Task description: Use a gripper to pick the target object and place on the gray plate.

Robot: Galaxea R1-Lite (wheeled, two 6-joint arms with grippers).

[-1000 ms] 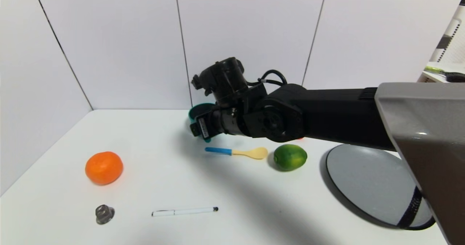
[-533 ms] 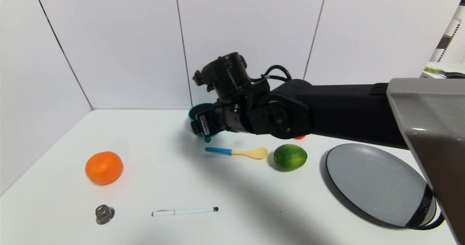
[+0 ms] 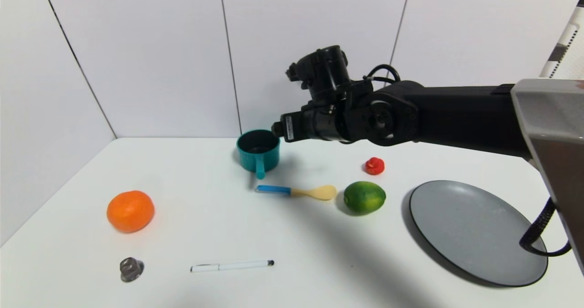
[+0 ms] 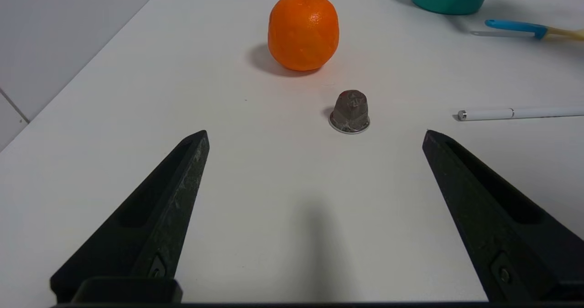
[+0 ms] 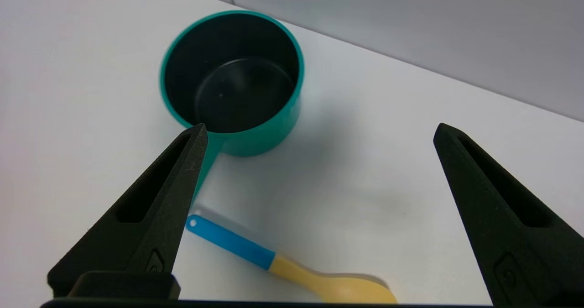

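Observation:
Next, I move my right gripper to the teal saucepan's rim (image 3: pixel 279 141) (image 5: pixel 301 77), on the side facing the small red object, and close it there.
The teal saucepan (image 3: pixel 258 150) stands upright on the white table at the back centre, with its short handle pointing toward me. It also shows in the right wrist view (image 5: pixel 232 80), dark inside and empty. My right gripper (image 3: pixel 276 129) hovers just right of and above the pan's rim. It is open and empty in the right wrist view (image 5: pixel 319 130), with one fingertip (image 5: pixel 194 148) in front of the handle. The gray plate (image 3: pixel 474 230) lies at the front right, empty. My left gripper (image 4: pixel 315 134) is open and empty, low over the front left of the table.
A blue-handled beige spoon (image 3: pixel 296 191) and a lime (image 3: pixel 364 197) lie between the pan and the plate, with a small red object (image 3: pixel 374 165) behind them. An orange (image 3: pixel 130 211), a metal capsule (image 3: pixel 131 268) and a white pen (image 3: pixel 232 265) lie at the front left.
My right arm has risen and swung to the right, uncovering the saucepan. The saucepan stays in its place on the table.

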